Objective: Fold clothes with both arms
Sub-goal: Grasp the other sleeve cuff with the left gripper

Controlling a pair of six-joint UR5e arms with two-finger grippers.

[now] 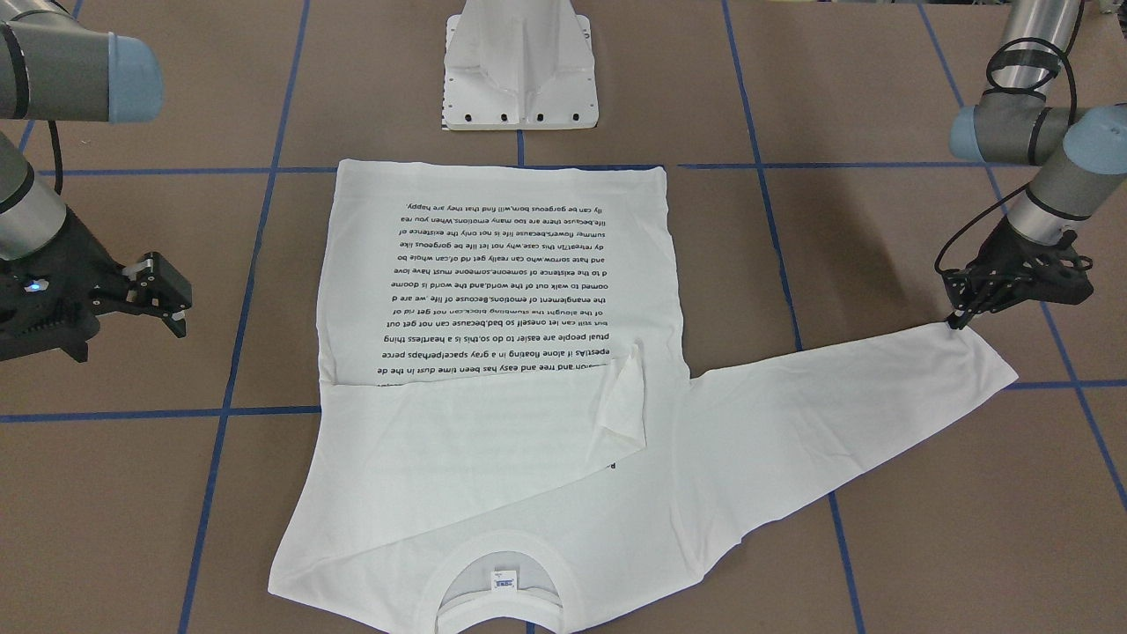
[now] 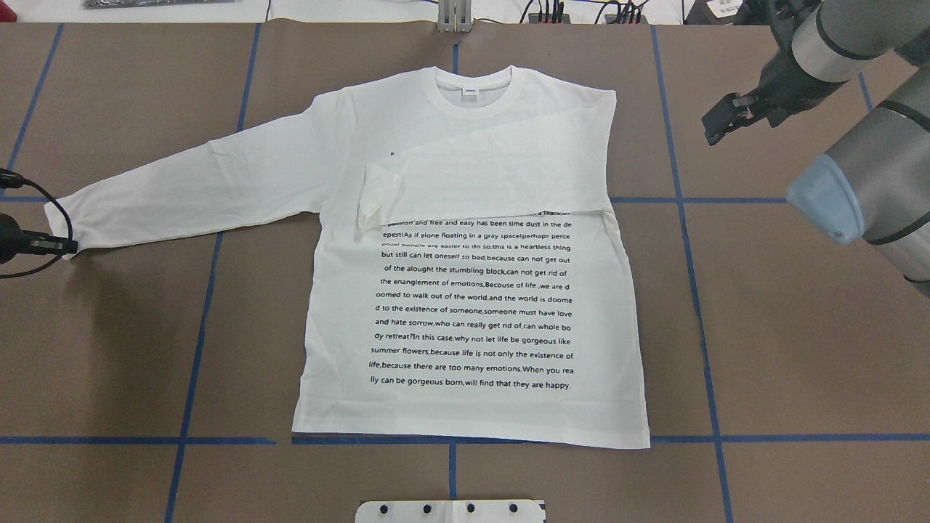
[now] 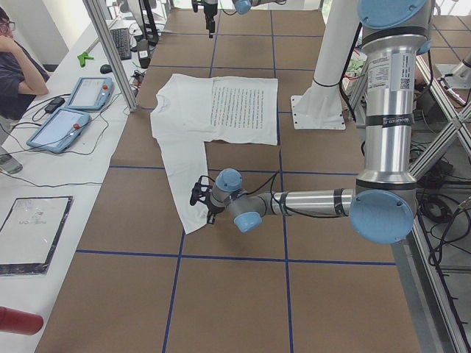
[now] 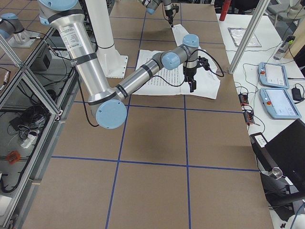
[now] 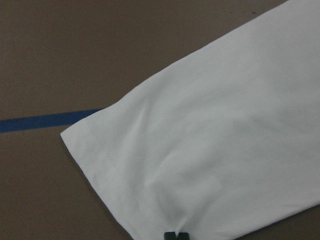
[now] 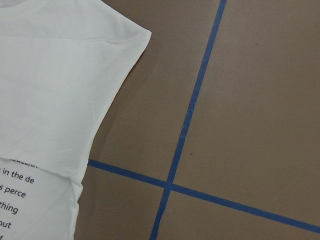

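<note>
Next, my left gripper releases the sleeve's cuff corner on the printed text (image 1: 460, 307), a few lines past the folded sleeve.
The white long-sleeved T-shirt (image 2: 472, 290) lies flat on the brown table, text side up, with its collar (image 2: 476, 91) on the far side from the robot. One sleeve is folded across the chest, its cuff (image 2: 374, 200) near the opposite side. The other sleeve (image 2: 189, 181) stretches out toward my left arm. My left gripper (image 2: 69, 248) is shut on that sleeve's cuff corner (image 1: 955, 324). In the left wrist view the cloth (image 5: 225, 140) puckers at the closed fingertips (image 5: 176, 235). My right gripper (image 2: 716, 127) hovers open and empty beside the folded shoulder (image 6: 50, 90); it also shows in the front view (image 1: 172, 308).
The white rigid pedestal base (image 1: 519, 79) stands at the robot's side of the table, just behind the shirt's hem. Blue tape lines (image 6: 185, 125) cross the brown tabletop. A side table with teach pendants (image 3: 70, 118) and a seated person (image 3: 18, 73) lies beyond the collar side.
</note>
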